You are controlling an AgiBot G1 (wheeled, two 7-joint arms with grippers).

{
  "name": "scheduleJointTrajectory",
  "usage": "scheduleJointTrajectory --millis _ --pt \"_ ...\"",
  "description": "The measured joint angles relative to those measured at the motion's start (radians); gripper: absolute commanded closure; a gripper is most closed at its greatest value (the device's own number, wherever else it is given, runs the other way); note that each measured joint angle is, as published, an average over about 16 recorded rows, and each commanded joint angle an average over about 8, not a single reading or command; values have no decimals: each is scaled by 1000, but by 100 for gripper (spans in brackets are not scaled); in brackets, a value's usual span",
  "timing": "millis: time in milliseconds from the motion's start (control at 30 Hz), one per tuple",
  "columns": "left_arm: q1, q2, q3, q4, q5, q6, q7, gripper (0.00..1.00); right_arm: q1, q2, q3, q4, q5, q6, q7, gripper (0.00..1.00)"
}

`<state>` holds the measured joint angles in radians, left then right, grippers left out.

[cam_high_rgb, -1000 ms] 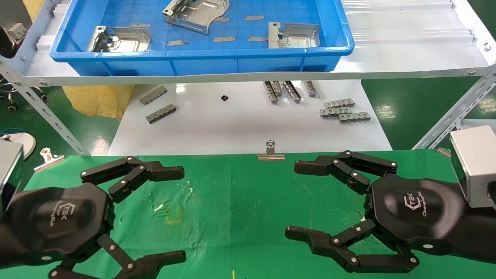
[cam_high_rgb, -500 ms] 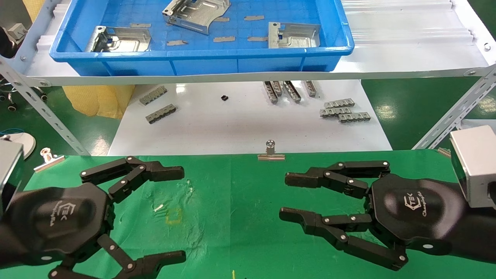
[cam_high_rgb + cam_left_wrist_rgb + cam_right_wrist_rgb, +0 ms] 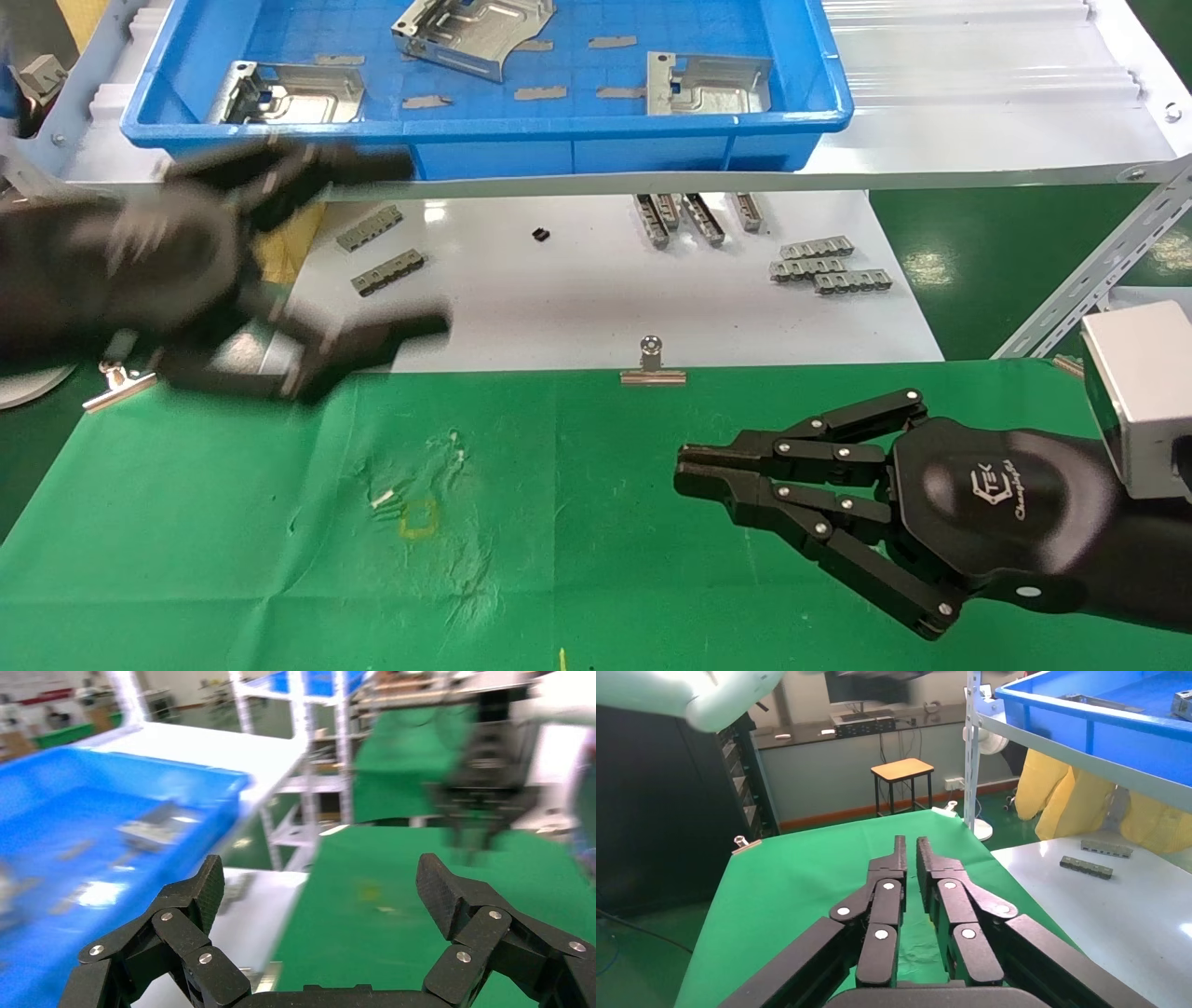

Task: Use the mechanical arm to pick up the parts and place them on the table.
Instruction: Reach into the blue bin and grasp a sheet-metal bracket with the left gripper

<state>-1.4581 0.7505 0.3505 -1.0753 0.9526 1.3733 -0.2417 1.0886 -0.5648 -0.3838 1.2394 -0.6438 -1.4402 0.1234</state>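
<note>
I should close my left gripper on the narrow side with holes (image 3: 415,22) of the back middle silver part in the blue bin, opposite that part's curved edge.
Three shiny silver parts lie in the blue bin (image 3: 484,126) on the shelf: one at the left (image 3: 289,93), one at the back middle (image 3: 470,28), one at the right (image 3: 708,84). My left gripper (image 3: 424,244) is open and empty, blurred by motion, raised just in front of the bin's left end. In the left wrist view my left gripper (image 3: 323,888) is spread wide, with the bin (image 3: 105,797) to one side. My right gripper (image 3: 680,466) is shut and empty over the green cloth table (image 3: 559,559); the right wrist view shows my right gripper (image 3: 911,846) with its fingers together. A yellow square mark (image 3: 417,517) is on the cloth.
Binder clips (image 3: 652,363) (image 3: 116,382) hold the cloth's far edge. Grey slotted strips (image 3: 829,266) (image 3: 386,270) lie on the white tabletop (image 3: 559,298) beyond. Angled shelf struts (image 3: 1090,270) stand at both sides. A yellow bag (image 3: 233,242) sits under the shelf at left.
My right gripper's fingers closed from wide open to shut. My left arm rose from the green cloth up and away toward the blue bin, still open.
</note>
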Motion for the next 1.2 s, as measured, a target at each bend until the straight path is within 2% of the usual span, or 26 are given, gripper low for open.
scheduleJointTrajectory --millis 267,500,567,600,633,800,833,900,1200 --pt "-318 241 104 409 236 -190 6 0 0 0 0 0 0 0 0 100" --pt "-490 443 157 761 362 -453 33 0 0 0 0 0 0 0 0 100" --pt "-518 487 165 836 382 -527 39 7 0 0 0 0 0 0 0 100" --pt "-528 505 168 867 390 -562 41 17 0 0 0 0 0 0 0 99" --pt "-537 522 171 894 398 -594 43 30 0 0 0 0 0 0 0 96" --pt "-560 579 190 979 431 -717 52 90 0 0 0 0 0 0 0 34" --pt "-561 585 193 987 436 -731 53 98 0 0 0 0 0 0 0 21" --pt "-562 595 200 998 444 -752 54 100 0 0 0 0 0 0 0 0" --pt "-546 603 215 991 448 -774 48 100 0 0 0 0 0 0 0 0"
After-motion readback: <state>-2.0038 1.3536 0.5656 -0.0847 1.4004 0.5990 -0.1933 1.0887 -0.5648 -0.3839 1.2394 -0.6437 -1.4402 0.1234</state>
